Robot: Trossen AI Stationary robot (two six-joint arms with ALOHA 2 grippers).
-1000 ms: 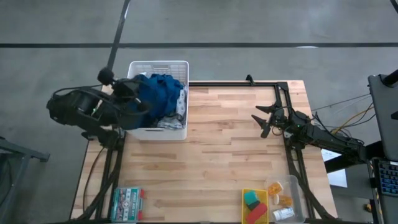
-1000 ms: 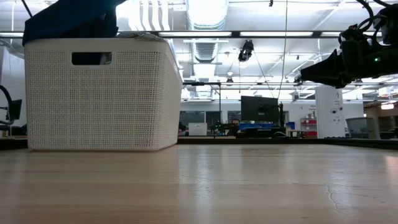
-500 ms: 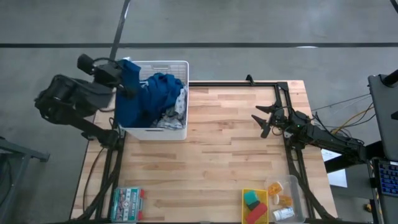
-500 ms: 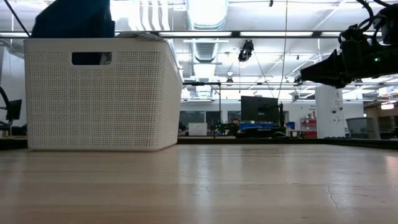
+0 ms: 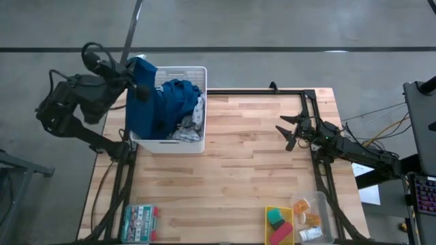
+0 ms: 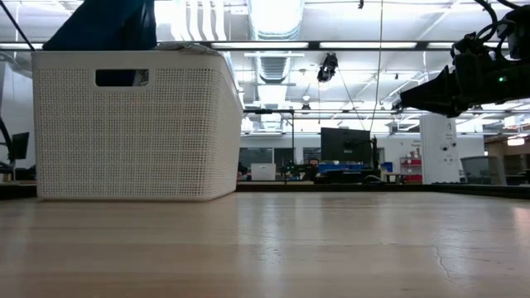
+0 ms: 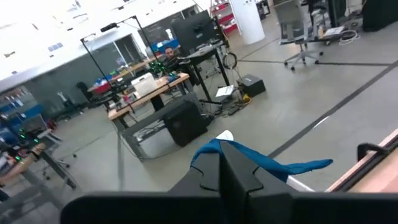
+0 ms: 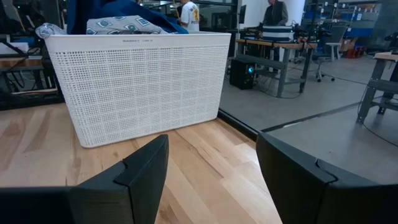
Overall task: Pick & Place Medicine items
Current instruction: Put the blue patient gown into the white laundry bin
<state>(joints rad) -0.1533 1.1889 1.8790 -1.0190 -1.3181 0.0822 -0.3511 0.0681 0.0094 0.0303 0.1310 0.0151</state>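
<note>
Next, the left gripper releases the blue cloth inside the white basket [image 5: 165, 110], next to the patterned white cloth.
My left gripper [image 5: 139, 87] is up over the left rim of the white basket [image 5: 194, 71], shut on a blue cloth [image 5: 142, 109]. The cloth also shows above the basket in the low view [image 6: 108, 23]. My right gripper [image 5: 289, 132] is open and empty above the table's right side, pointing toward the basket [image 8: 137, 81]. The small white carton with blue print [image 5: 310, 234] and the tiny orange pieces [image 5: 312, 220] lie in a clear container [image 5: 320, 203] at the near right corner, far from both grippers. My left gripper pinches a bunched upper part of the blue cloth [image 7: 208, 151] between its two shut fingers. One layer or several, I cannot tell. The cloth is raised above the basket's rim and hangs from the fingers, and its lower part [image 5: 170, 102] reaches down into the basket.
More cloths, blue and patterned white [image 5: 187, 126], fill the basket at the table's far left. A yellow tray with green and pink blocks [image 5: 278, 225] stands beside the clear container. A flat green-and-white box with red ends [image 5: 138, 222] lies at the near left.
My left gripper has risen and gone toward the table's left and far edges, still shut on the blue cloth. The cloth's held part has come up out of the basket and spread into a hanging sheet, while its lower part stays inside.
</note>
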